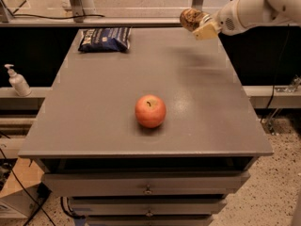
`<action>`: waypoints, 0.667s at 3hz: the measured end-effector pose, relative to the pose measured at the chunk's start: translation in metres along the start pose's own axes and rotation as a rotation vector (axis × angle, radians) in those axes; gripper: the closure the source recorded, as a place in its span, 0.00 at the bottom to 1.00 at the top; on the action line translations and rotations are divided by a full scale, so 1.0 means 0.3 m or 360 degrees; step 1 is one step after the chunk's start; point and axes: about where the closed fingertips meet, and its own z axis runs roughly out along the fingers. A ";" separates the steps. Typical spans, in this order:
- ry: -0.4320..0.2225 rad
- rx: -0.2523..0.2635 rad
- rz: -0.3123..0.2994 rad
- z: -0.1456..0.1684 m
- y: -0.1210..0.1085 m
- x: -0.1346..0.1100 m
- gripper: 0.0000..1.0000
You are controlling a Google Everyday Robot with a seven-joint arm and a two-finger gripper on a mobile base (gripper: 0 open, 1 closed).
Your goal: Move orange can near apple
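Note:
Next, I should carry the orange can over the grey table (169, 89) towards the red-orange apple; it's too early to open my gripper and let the can go.
The red-orange apple (150, 110) sits on the grey table (94, 107), near the middle toward the front. My gripper (200, 25) is up at the table's far right corner, raised above the surface. It is shut on the orange can (190, 19), which shows as a brownish, shiny cylinder sticking out to the left of the cream fingers (206, 31). The can is held in the air, well behind and to the right of the apple.
A dark blue chip bag (105, 38) lies at the far left of the table. A white pump bottle (19, 81) stands on a shelf left of the table. Drawers (148, 186) are below the front edge. My white arm (263, 6) reaches in from the upper right.

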 end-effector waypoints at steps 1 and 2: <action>0.0002 -0.0022 -0.0106 -0.012 0.022 -0.020 1.00; 0.0002 -0.0022 -0.0098 -0.010 0.022 -0.019 1.00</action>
